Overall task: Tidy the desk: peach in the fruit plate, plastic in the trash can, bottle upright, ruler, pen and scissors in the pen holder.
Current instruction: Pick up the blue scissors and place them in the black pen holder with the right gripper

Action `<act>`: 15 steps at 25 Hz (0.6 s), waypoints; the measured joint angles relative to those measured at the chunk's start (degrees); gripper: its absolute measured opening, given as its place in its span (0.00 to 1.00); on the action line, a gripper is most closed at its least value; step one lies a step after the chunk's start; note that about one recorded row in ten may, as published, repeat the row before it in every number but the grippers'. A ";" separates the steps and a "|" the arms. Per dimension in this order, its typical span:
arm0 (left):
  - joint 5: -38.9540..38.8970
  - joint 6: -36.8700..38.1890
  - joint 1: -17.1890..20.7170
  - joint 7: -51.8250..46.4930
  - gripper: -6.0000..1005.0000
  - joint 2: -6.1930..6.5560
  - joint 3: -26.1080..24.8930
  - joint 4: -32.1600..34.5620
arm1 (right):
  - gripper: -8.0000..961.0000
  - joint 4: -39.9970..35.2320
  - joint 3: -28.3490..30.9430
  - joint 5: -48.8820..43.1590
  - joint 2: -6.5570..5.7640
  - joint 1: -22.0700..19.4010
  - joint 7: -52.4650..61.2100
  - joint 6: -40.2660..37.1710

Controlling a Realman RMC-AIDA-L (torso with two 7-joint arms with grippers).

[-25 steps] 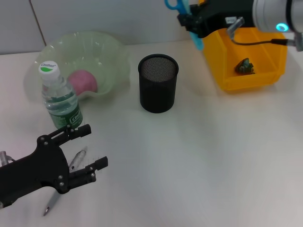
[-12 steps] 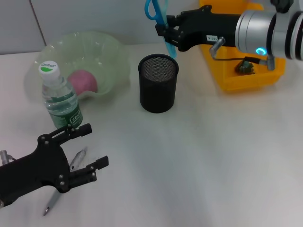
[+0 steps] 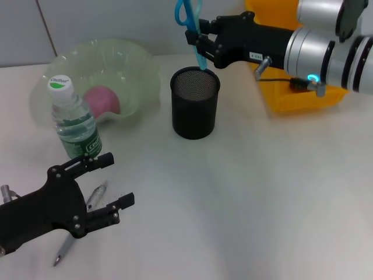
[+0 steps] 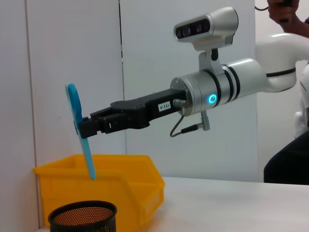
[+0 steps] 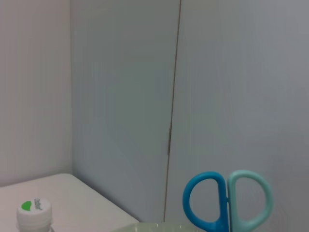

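Note:
I need to release the blue scissors from my right gripper inside the black mesh pen holder (image 3: 200, 97), between the fruit plate and the yellow bin.
My right gripper (image 3: 198, 39) is shut on the blue scissors (image 3: 188, 14), holding them handles up with the blade tip just over the rim of the black mesh pen holder (image 3: 194, 102). The left wrist view shows the scissors (image 4: 81, 135) hanging point down above the holder (image 4: 83, 218). At the lower left, my left gripper (image 3: 118, 179) is open over a grey pen (image 3: 96, 197) lying on the table. The bottle (image 3: 73, 119) stands upright with its white cap on. The pink peach (image 3: 104, 100) lies in the green fruit plate (image 3: 137, 64). The ruler and the plastic are out of view.
A yellow bin (image 3: 303, 99) stands at the back right, largely covered by my right arm. The bottle is close beside the plate's front edge. White tabletop stretches across the front right.
My right arm has carried the scissors leftward from above the yellow bin to above the pen holder. The left arm has not moved.

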 joint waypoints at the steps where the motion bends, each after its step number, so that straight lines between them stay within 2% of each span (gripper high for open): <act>1: 0.05 -0.02 0.00 0.00 0.77 0.00 0.00 0.00 | 0.24 0.00 0.00 0.00 0.00 0.00 0.00 0.00; 9: 0.12 -0.08 -0.13 0.00 0.77 0.00 0.00 0.00 | 0.24 10.06 0.07 11.88 0.15 1.71 -14.19 0.02; 15: 0.18 -0.10 -0.17 0.00 0.77 0.00 0.00 0.00 | 0.24 16.13 0.33 16.84 0.12 3.93 -19.03 -0.01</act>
